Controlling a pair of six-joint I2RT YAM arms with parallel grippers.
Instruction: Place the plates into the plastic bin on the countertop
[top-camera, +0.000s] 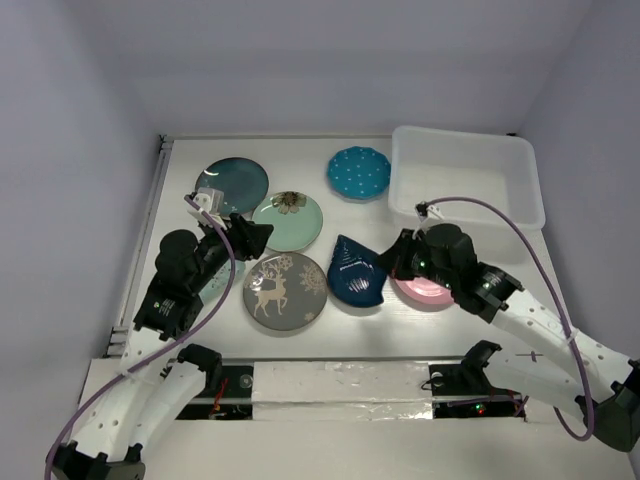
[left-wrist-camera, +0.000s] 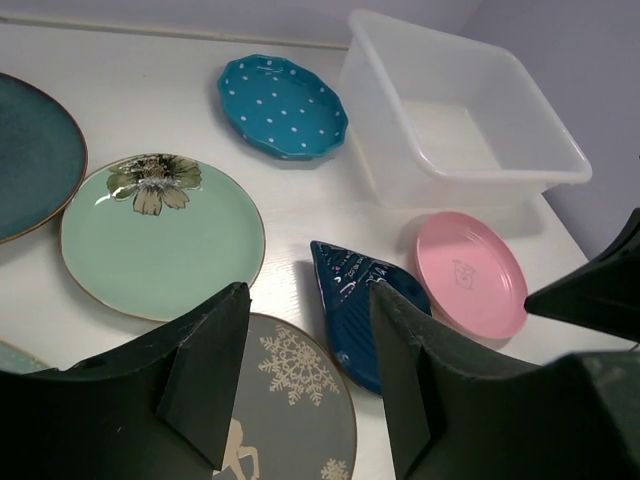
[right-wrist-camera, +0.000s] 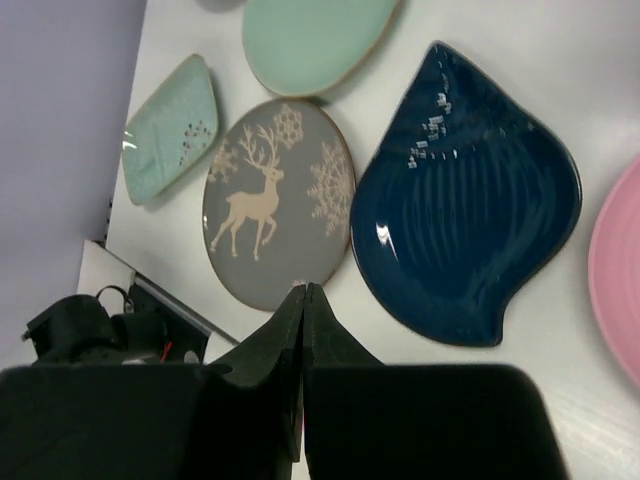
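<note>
My right gripper is headed next for the navy plate's rim (top-camera: 384, 286) (right-wrist-camera: 532, 270) beside the pink plate. It will close on the rim there.
Six plates lie on the white countertop (top-camera: 300, 155): dark teal round (top-camera: 236, 182), mint green with a flower (top-camera: 288, 222), blue white-dotted (top-camera: 358, 172), grey reindeer (top-camera: 285, 290), navy shell-shaped (top-camera: 357, 275), and pink (left-wrist-camera: 470, 272), which my right arm partly covers in the top view. The translucent plastic bin (top-camera: 467, 175) stands at the back right with nothing in it. My left gripper (left-wrist-camera: 310, 300) hovers open above the reindeer plate's (left-wrist-camera: 290, 400) far edge, holding nothing. My right gripper (right-wrist-camera: 305, 288) is shut and empty, hovering at the navy plate's right edge.
A small pale mint leaf-shaped dish (right-wrist-camera: 170, 128) lies at the left, under my left arm. Lavender walls enclose the counter on three sides. The plates lie close together, with narrow gaps between them.
</note>
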